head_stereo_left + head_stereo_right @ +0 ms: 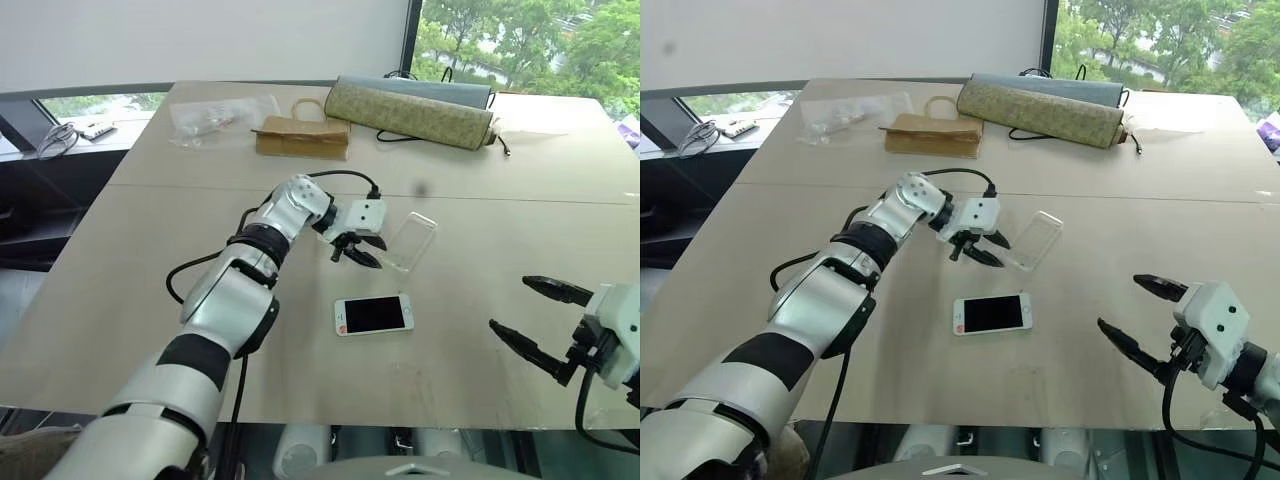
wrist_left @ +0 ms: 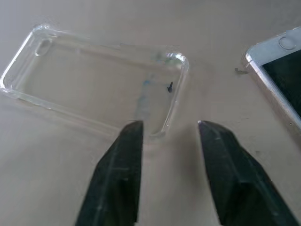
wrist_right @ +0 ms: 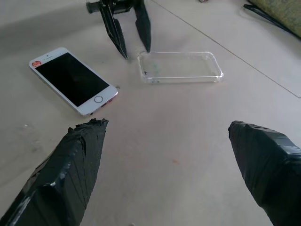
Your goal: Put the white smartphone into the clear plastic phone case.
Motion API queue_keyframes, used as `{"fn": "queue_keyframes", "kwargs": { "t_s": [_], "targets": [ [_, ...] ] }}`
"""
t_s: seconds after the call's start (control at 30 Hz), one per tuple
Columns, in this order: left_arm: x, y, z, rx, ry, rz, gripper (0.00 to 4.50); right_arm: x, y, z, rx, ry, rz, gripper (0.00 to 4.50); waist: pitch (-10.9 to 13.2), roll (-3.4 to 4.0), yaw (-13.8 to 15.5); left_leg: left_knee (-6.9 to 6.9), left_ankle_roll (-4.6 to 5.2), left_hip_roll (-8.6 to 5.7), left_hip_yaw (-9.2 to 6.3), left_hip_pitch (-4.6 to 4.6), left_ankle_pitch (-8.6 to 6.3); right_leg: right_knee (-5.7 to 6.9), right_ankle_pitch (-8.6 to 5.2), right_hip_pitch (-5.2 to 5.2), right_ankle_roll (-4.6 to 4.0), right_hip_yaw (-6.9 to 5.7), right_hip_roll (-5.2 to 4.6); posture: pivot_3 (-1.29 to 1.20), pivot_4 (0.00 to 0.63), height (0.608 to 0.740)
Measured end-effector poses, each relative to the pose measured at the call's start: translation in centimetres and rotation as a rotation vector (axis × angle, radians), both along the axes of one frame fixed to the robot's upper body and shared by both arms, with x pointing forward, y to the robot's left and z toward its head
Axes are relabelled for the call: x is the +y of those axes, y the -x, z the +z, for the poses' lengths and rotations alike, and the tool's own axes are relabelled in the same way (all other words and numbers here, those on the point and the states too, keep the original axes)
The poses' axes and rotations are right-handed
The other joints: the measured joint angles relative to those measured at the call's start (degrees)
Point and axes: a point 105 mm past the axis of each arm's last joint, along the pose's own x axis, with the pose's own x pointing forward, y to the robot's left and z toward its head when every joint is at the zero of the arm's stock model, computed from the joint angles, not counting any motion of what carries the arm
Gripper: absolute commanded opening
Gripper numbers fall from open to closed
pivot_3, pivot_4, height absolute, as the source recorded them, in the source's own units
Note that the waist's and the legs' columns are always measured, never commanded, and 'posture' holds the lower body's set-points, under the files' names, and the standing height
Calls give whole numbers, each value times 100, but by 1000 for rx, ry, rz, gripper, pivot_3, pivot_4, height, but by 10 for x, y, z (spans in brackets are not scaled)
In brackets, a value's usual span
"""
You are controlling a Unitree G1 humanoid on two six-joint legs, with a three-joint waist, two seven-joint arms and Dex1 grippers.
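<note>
My left gripper is at the slanted phone case's near end, so next I open, grip the case's long side (image 1: 398, 237) and turn it alongside the white smartphone.
The white smartphone (image 1: 373, 314) lies flat on the tan table, screen up, its home button end toward my right side. Just beyond it lies the clear plastic phone case (image 1: 412, 240), open side up. My left gripper (image 1: 378, 255) points down at the case's near end. In the left wrist view its fingers (image 2: 134, 141) stand a narrow gap apart, with the case's end rim (image 2: 160, 134) just past the tips and untouched. My right gripper (image 1: 510, 305) hovers wide open and holding nothing, to the right of the phone and nearer me.
At the table's far side lie a brown paper bag (image 1: 302, 135), a long green fabric roll (image 1: 410, 112) and a crinkled clear plastic bag (image 1: 215, 118). A black cable (image 1: 345, 176) loops off my left wrist. A seam (image 1: 520, 196) crosses the tabletop behind the case.
</note>
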Motion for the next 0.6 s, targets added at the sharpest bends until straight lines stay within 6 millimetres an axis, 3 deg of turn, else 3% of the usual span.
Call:
{"fn": "queue_keyframes", "kwargs": {
  "t_s": [0.03,0.07,0.37,0.6],
  "targets": [
    [0,-1,1,-7,-9,3,232,0,0,-1,2,2,-4,4500,-1,0,0,0,0,0,1,1,0,0,1,1,-1,1,0,0,150,740],
    [-2,-1,1,-8,-18,0,77,-1,1,-1,2,2,-8,4500,-3,1,0,0,0,0,1,2,0,0,1,1,-1,1,0,0,150,740],
    [0,-3,-4,71,-7,74,77,1,1,0,-13,4,-17,4500,-8,-1,-18,1,0,3,0,12,0,14,-6,2,8,2,1,0,150,740],
    [21,9,0,371,64,359,77,7,-1,0,-17,-6,5,4500,-6,1,-134,2,-2,6,-9,3,1,24,4,-2,-9,24,-2,0,150,740]
  ]
}}
